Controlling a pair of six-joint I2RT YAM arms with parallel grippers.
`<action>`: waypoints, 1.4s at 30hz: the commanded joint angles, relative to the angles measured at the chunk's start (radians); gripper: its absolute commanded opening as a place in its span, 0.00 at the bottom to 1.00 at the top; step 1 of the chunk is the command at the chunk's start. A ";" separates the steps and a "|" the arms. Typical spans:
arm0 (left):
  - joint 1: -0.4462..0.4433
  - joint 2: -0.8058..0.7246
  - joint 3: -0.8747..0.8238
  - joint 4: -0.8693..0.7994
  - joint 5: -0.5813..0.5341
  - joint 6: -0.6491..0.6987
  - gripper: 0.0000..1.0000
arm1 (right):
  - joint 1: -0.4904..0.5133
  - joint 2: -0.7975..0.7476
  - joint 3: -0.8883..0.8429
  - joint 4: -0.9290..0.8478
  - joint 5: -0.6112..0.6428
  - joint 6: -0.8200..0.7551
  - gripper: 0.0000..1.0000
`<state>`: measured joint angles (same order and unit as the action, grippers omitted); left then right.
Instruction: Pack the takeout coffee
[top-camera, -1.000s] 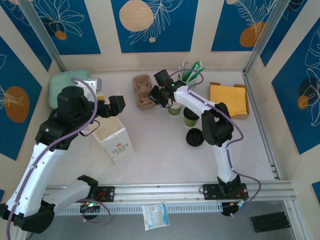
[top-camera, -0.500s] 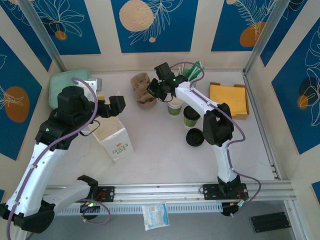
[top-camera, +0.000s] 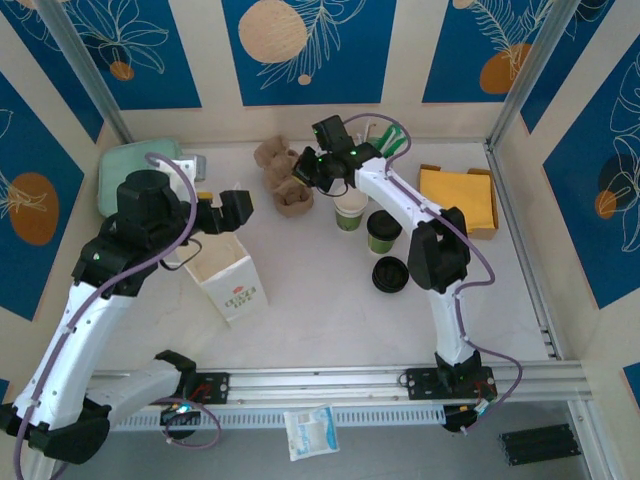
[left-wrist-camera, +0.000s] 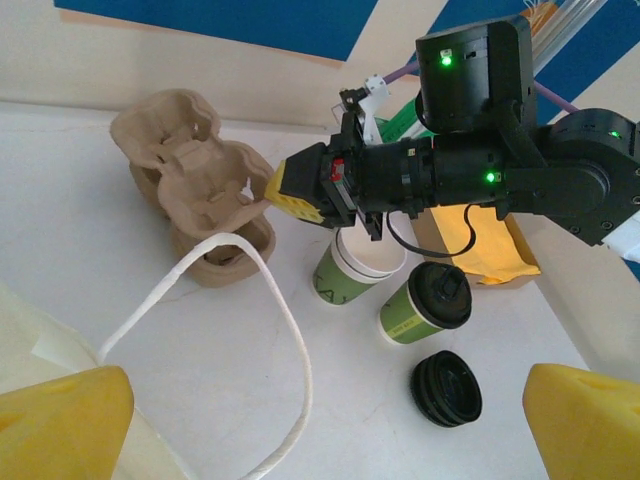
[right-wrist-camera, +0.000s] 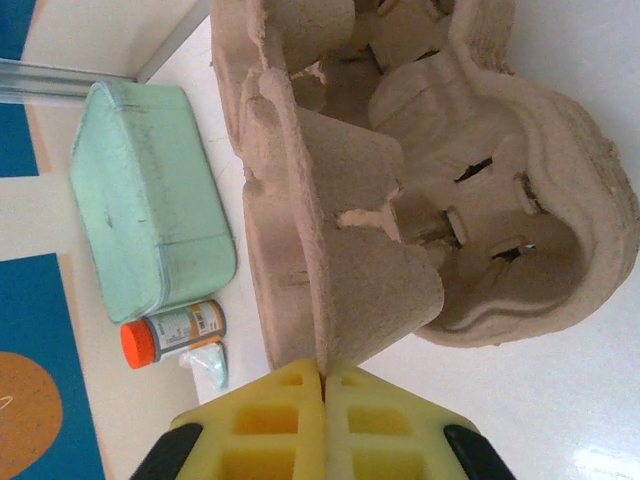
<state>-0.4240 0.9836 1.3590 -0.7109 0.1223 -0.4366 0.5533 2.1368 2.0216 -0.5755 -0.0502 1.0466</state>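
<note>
I will release the brown pulp cup carrier from my right gripper on the table (top-camera: 323, 272) between the white paper bag and loose black lid.
The takeout coffee (top-camera: 382, 231) (left-wrist-camera: 425, 305), a small green-banded cup with a black lid, stands right of centre on the table. Beside it is a lidless cup (top-camera: 350, 212) (left-wrist-camera: 356, 270), and a loose black lid (top-camera: 390, 273) (left-wrist-camera: 447, 388) lies nearer me. My right gripper (top-camera: 303, 181) (right-wrist-camera: 323, 378) is shut on the rim of the brown pulp cup carrier (top-camera: 281, 176) (right-wrist-camera: 400, 180) (left-wrist-camera: 195, 170), which is tipped up at the back. My left gripper (top-camera: 226, 209) (left-wrist-camera: 320, 430) hangs open over the white paper bag (top-camera: 229, 277), apart from the cups.
A mint-green box (top-camera: 135, 176) (right-wrist-camera: 150, 210) and an orange-capped bottle (right-wrist-camera: 170, 332) sit back left. A tall cup of straws (top-camera: 384, 150) stands behind the right arm. A tray of yellow envelopes (top-camera: 458, 198) is at the right. The bag's cord handle (left-wrist-camera: 275, 300) loops below the left wrist.
My right gripper has lifted the cup carrier, tilting it up. The left arm and the cups have stayed put.
</note>
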 joint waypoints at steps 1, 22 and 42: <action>-0.015 0.004 0.053 0.030 0.059 -0.039 1.00 | 0.010 -0.119 -0.037 0.010 -0.039 -0.029 0.00; -0.571 0.184 0.070 -0.019 -0.391 -0.061 0.99 | 0.097 -0.882 -1.027 0.162 -0.016 0.027 0.00; -0.661 0.305 0.002 -0.025 -0.477 -0.090 0.99 | 0.119 -0.986 -1.434 0.191 -0.008 0.073 0.22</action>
<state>-1.0740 1.2926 1.3632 -0.7254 -0.3256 -0.5190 0.6685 1.1358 0.5823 -0.3740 -0.0727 1.1271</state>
